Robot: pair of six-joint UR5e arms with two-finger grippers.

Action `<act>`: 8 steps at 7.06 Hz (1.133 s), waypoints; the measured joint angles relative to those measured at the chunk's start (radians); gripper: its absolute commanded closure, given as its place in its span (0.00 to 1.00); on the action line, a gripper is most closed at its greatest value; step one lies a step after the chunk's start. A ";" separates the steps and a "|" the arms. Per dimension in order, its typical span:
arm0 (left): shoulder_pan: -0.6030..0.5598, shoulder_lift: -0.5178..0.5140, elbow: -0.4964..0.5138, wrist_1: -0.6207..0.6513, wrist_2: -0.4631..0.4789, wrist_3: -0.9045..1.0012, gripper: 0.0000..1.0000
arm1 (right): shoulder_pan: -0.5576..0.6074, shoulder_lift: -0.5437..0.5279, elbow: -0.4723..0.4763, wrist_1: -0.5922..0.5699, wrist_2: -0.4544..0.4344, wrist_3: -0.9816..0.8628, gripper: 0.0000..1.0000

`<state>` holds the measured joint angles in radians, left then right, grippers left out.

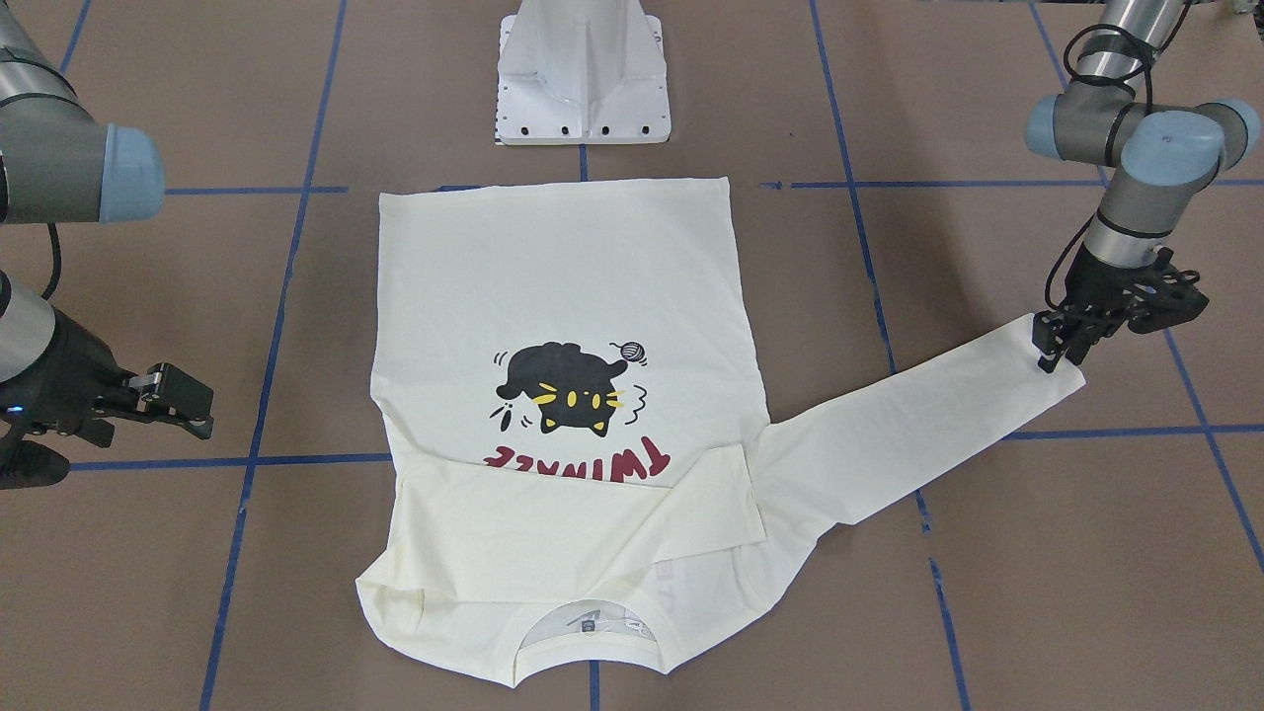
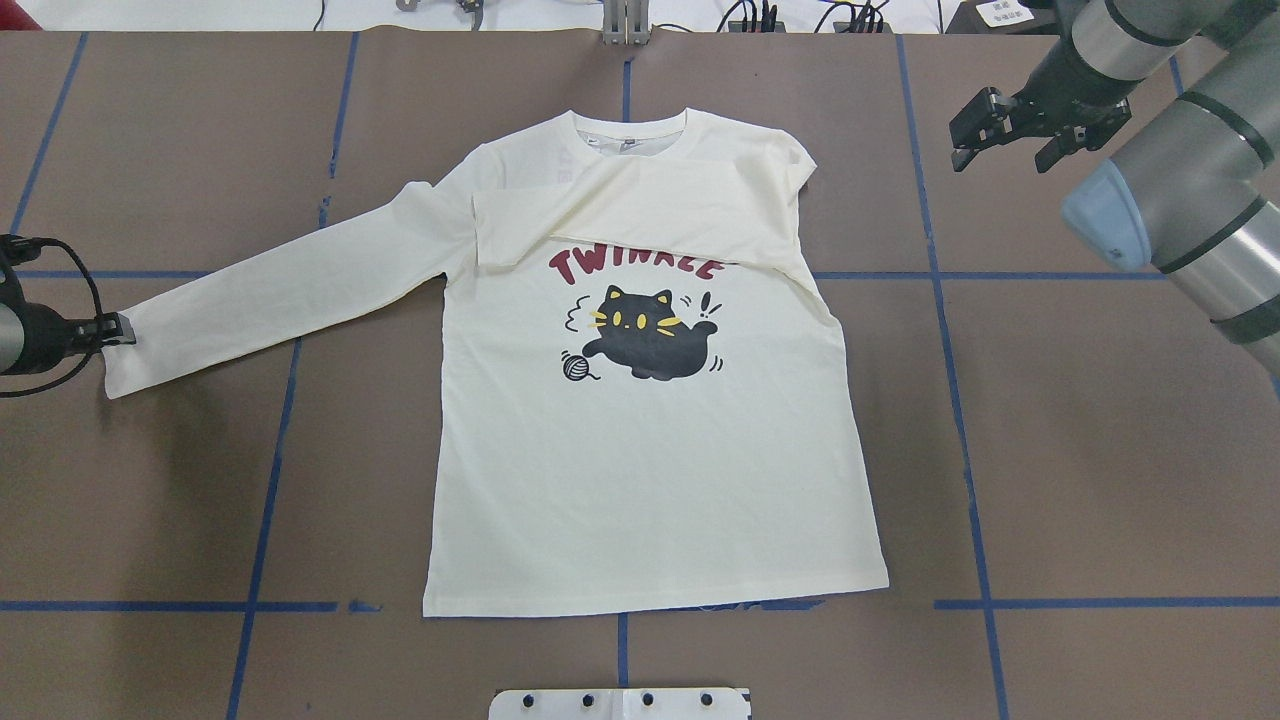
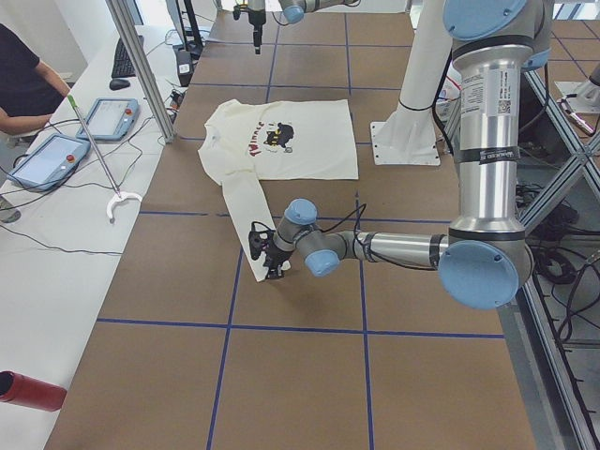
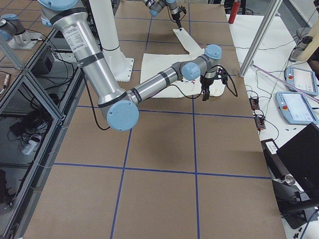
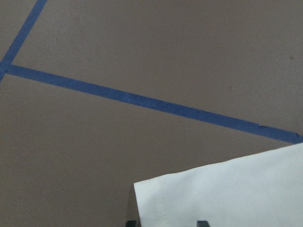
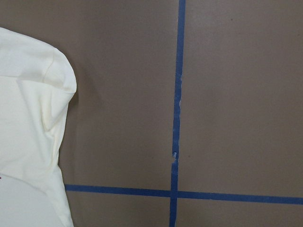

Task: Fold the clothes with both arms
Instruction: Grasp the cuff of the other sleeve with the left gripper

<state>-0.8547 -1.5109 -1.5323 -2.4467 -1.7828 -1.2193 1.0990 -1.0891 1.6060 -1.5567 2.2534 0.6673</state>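
The sleeve's cuff lies flat under the left gripper's narrowly spread fingers, so the robot should open them wider and pinch up the cuff's edge [image 5: 138,203] before folding.
The cream T-shirt [image 2: 650,450] lies flat, cat print up, collar away from the robot. One sleeve [image 2: 620,215] is folded across the chest above "TWINKLE". The other sleeve stretches out sideways, its cuff [image 2: 140,355] flat on the table. My left gripper [image 1: 1055,360] points down onto that cuff. In the left wrist view its fingertips [image 5: 202,222] stand a small gap apart, one at the cuff's [image 5: 227,194] edge and one on the cloth. My right gripper [image 2: 1005,150] hangs open and empty beside the shirt's shoulder [image 6: 33,118].
The white pedestal base [image 1: 583,79] stands just past the shirt's hem. Blue tape lines [image 2: 960,400] grid the brown table. A person [image 3: 23,84] sits at a side bench with tablets [image 3: 47,159].
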 measured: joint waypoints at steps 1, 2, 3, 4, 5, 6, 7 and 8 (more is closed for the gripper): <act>0.000 -0.002 -0.001 0.000 -0.001 -0.002 0.65 | 0.001 0.000 0.000 0.000 0.001 0.000 0.00; 0.000 -0.003 -0.001 0.000 -0.001 -0.004 0.66 | 0.002 0.000 0.000 0.000 0.001 0.000 0.00; 0.000 -0.003 -0.002 0.001 -0.002 -0.004 0.50 | 0.002 0.001 0.000 0.000 0.002 0.001 0.00; 0.000 -0.001 -0.003 0.002 -0.003 -0.002 0.21 | 0.002 0.000 0.000 0.000 0.002 0.000 0.00; 0.000 0.000 -0.004 0.004 -0.004 0.003 0.07 | 0.002 0.000 0.000 0.000 0.002 0.000 0.00; 0.000 0.001 -0.004 0.005 -0.005 0.007 0.01 | 0.002 0.000 0.000 0.000 0.002 0.000 0.00; 0.000 0.002 -0.004 0.007 -0.005 0.008 0.01 | 0.002 -0.001 0.000 0.000 0.002 0.000 0.00; 0.000 0.002 0.001 0.007 -0.002 0.008 0.01 | 0.002 -0.001 0.000 0.000 0.003 0.000 0.00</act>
<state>-0.8544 -1.5085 -1.5310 -2.4396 -1.7851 -1.2115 1.1014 -1.0901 1.6061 -1.5570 2.2559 0.6673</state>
